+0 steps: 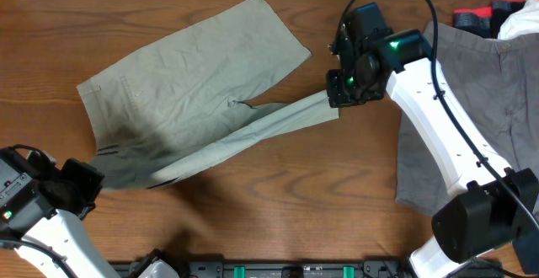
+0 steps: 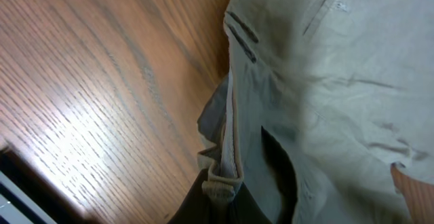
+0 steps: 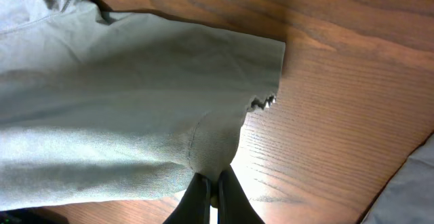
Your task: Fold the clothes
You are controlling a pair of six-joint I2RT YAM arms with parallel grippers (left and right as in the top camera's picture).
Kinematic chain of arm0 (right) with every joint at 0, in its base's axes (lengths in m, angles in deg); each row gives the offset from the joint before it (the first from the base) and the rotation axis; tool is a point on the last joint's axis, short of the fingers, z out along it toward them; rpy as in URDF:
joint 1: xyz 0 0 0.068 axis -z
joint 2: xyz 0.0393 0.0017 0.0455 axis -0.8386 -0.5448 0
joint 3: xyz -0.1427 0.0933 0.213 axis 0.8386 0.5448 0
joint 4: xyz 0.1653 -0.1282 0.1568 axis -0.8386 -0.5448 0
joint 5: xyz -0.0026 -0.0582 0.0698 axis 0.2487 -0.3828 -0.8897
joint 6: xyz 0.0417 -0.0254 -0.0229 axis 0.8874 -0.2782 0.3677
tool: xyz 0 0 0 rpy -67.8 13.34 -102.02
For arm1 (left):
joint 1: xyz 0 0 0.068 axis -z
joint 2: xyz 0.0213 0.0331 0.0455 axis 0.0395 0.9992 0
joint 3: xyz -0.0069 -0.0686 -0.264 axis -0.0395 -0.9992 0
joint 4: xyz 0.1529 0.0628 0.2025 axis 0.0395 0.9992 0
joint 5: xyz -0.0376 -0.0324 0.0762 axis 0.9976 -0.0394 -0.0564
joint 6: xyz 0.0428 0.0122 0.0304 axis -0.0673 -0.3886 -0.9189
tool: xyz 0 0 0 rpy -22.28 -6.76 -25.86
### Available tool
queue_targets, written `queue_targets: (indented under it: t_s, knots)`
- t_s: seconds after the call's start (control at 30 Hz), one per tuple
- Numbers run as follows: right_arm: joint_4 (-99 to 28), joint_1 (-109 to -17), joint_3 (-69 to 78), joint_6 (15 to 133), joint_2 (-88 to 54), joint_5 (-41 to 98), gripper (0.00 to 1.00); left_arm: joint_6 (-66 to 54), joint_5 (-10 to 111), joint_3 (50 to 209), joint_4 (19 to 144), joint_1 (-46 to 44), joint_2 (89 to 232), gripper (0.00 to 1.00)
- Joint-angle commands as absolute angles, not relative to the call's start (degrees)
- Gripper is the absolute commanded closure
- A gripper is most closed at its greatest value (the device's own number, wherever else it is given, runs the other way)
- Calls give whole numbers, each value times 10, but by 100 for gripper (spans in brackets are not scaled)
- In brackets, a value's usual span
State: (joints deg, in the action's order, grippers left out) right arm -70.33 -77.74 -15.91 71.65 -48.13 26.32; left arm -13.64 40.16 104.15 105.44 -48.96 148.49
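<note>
Next, my left gripper lets go of the khaki shorts' waistband edge on the bare wood (image 1: pixel 109 233) (image 2: pixel 95 163) by the front edge, beside its arm.
The khaki-beige shorts (image 1: pixel 194 80) lie spread across the middle of the table, with one leg pulled out towards the right. My left gripper (image 1: pixel 84 181) at the lower left is shut on the waistband corner (image 2: pixel 222 183) of the khaki shorts. My right gripper (image 1: pixel 337 99) is shut on the hem of the stretched leg (image 3: pixel 210 149), which bunches between its fingers. The grey shorts (image 1: pixel 472 118) lie flat at the right, partly under the right arm.
A red and black object (image 1: pixel 476 17) and a white cloth (image 1: pixel 522 17) sit at the far right corner. Bare wood shows along the front edge and the far left of the table (image 1: pixel 278 219).
</note>
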Motion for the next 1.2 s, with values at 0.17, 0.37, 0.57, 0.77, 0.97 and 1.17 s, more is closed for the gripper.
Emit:
queue_targets:
  t_s: [0.17,0.37,0.57,0.77,0.97,1.17]
  knots:
    - [-684,-784,-173,709,-469,273,99,-144,389,1052,1056,-488,1492,94]
    - [-683,-786,-173,708,-469,271,99,-144,388,1052,1060,-488,1495,94]
    - [-706,-804,-173,709,-469,268,99,-144,386,1051,1067,-488,1506,94]
    - [-755,-832,-170,709,-469,267,99,-144,386,1051,1067,-488,1518,94]
    - [-753,-840,-137,728,-470,276,99,-144,365,1051,1069,-488,1531,94]
    - [-753,-839,-63,733,-470,275,99,-144,362,1051,1078,-488,1537,94]
